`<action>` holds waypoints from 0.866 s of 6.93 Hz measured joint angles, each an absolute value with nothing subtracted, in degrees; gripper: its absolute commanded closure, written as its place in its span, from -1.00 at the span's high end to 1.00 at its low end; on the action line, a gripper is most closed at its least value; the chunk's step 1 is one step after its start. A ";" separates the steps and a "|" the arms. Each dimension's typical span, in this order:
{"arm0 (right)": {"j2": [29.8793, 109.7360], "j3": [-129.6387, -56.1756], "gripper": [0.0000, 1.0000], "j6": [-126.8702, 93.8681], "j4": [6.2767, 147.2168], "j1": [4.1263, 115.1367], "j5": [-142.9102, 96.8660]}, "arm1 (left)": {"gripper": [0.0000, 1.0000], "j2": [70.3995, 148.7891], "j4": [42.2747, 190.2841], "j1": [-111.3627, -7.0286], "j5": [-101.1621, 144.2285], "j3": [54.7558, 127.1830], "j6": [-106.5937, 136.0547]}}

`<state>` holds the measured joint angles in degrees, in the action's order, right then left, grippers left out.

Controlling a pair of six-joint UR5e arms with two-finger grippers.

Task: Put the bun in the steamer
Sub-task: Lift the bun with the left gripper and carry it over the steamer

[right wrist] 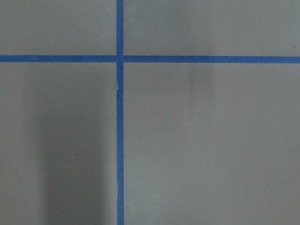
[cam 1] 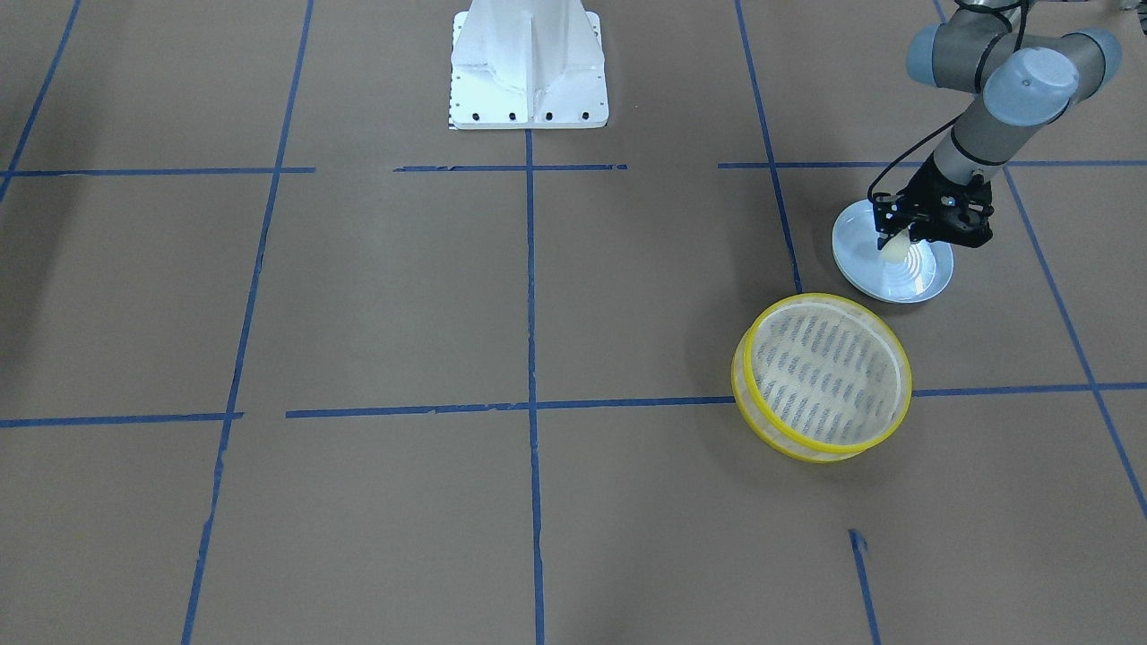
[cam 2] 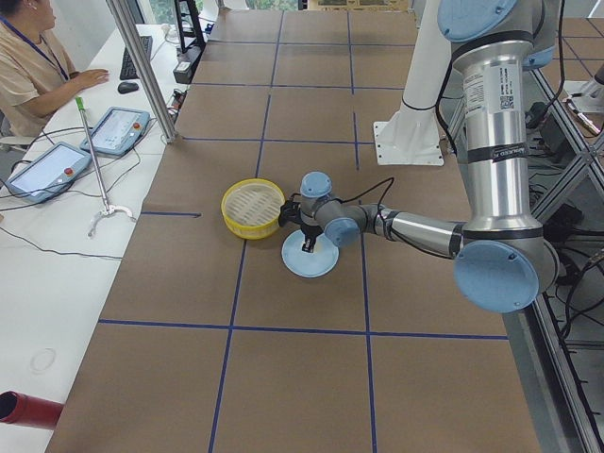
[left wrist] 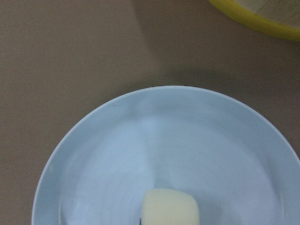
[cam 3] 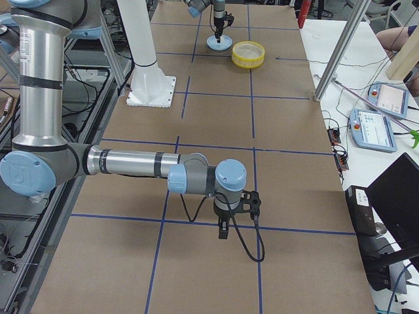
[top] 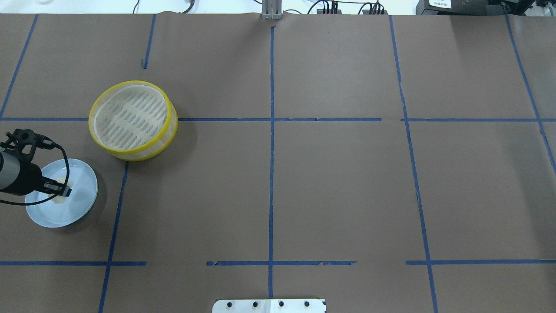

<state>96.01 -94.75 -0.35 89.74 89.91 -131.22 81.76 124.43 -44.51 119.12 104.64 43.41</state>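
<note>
My left gripper is to put down the bun. It will let go on the middle of the steamer's slotted bottom (cam 1: 819, 372), inside the steamer's yellow rim.
The bun (cam 1: 894, 251) is a small cream-white block over the pale blue plate (cam 1: 923, 279). My left gripper (cam 1: 896, 244) points down over the plate and looks shut on the bun at its tips. In the left wrist view the bun (left wrist: 169, 208) sits at the bottom edge over the plate (left wrist: 187, 136); no fingers show there. The steamer (cam 1: 811, 299), with yellow rims and a slotted floor, stands empty beside the plate, also in the overhead view (top: 134, 154). My right gripper (cam 3: 223, 232) hangs over bare table far away; I cannot tell whether it is open or shut.
The steamer's yellow rim (left wrist: 253, 18) shows at the top right of the left wrist view. The robot's white base (cam 1: 529, 72) stands mid-table. Blue tape lines cross the brown table. An operator (cam 2: 38, 66) sits at a side desk with tablets.
</note>
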 measured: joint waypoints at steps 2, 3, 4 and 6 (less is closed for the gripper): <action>95.98 -94.75 1.00 -0.35 89.73 89.91 -131.22 | -0.41 84.28 124.19 -48.83 122.79 105.88 47.35; 95.98 -94.75 1.00 -0.35 89.74 89.91 -131.22 | -0.41 86.42 123.89 -51.15 123.39 105.75 49.45; 96.00 -94.75 1.00 -0.35 89.73 89.91 -131.22 | -0.42 89.32 123.69 -52.62 123.60 104.69 54.11; 96.03 -94.74 1.00 -0.35 89.74 89.91 -131.22 | -0.41 95.90 123.49 -53.49 123.64 100.10 62.89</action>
